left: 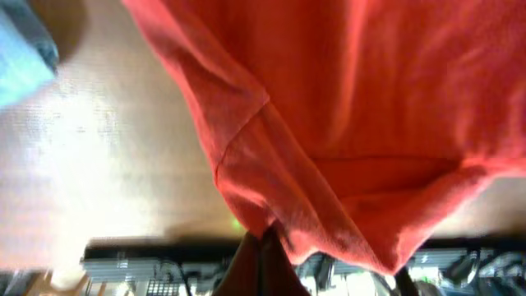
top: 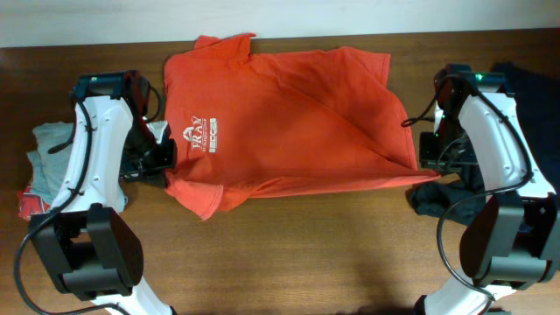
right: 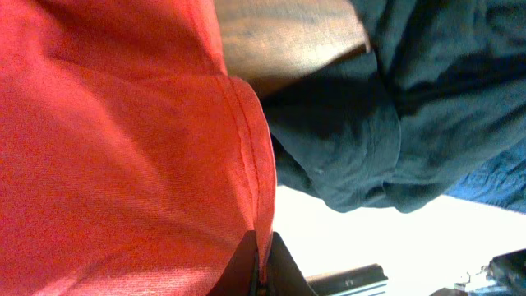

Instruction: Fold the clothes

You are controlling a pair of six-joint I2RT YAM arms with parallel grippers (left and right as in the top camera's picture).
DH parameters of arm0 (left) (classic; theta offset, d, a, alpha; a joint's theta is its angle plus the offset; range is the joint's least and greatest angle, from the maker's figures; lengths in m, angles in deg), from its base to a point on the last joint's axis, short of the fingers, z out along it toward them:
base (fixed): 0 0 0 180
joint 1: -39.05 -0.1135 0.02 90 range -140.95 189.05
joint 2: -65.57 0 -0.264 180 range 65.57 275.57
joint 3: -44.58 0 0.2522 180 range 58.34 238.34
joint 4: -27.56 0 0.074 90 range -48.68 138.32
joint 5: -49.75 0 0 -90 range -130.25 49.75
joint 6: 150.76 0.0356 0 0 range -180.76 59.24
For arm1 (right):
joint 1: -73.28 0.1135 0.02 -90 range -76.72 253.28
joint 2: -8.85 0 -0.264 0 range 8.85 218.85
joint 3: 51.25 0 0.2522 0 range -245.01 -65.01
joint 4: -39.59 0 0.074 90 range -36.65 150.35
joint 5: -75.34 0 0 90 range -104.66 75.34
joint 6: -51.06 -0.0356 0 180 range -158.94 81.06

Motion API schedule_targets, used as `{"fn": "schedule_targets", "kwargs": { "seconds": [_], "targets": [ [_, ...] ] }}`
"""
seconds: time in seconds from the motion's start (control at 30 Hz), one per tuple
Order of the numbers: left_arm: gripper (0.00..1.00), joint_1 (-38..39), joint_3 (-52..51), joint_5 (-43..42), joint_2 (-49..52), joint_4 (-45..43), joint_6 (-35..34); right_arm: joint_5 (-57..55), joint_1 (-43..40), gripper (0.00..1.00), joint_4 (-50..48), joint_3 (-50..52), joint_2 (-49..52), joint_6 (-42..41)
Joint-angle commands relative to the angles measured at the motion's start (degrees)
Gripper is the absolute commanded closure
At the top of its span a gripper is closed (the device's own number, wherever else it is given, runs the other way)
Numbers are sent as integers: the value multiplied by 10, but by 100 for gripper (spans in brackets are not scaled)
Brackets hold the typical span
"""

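Note:
Next, my right gripper lets go of the T-shirt's hem on the shirt itself, just inside its edge [top: 406,148] nearest the navy garment.
The orange-red T-shirt [top: 289,114] lies spread across the middle of the wooden table, its white lettering near the left side. My left gripper [top: 164,171] is shut on the shirt's lower left edge; the left wrist view shows the cloth [left: 329,148] pinched in the jaws [left: 265,240]. My right gripper [top: 420,164] is shut on the shirt's lower right hem, seen pinched in the right wrist view [right: 259,247], with the orange cloth [right: 123,148] to its left. A dark navy garment [top: 525,96] lies crumpled at the right, also in the right wrist view [right: 386,107].
A heap of grey, blue and red clothes [top: 48,162] lies at the table's left edge, with a bit of its blue cloth in the left wrist view [left: 25,57]. Part of the navy garment [top: 437,197] spreads below my right arm. Bare wooden table [top: 297,254] runs along the front.

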Motion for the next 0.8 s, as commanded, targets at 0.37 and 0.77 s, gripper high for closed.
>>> {"fn": "schedule_targets", "kwargs": {
  "seconds": [0.37, 0.77],
  "targets": [
    [100, -2, -116, 23, -100, -2, -12, 13, -38, 96, 57, 38, -33, -5],
    [100, -2, -200, 23, -185, -75, -29, 50, -38, 96, -6, 170, -119, -35]
  ]
}}
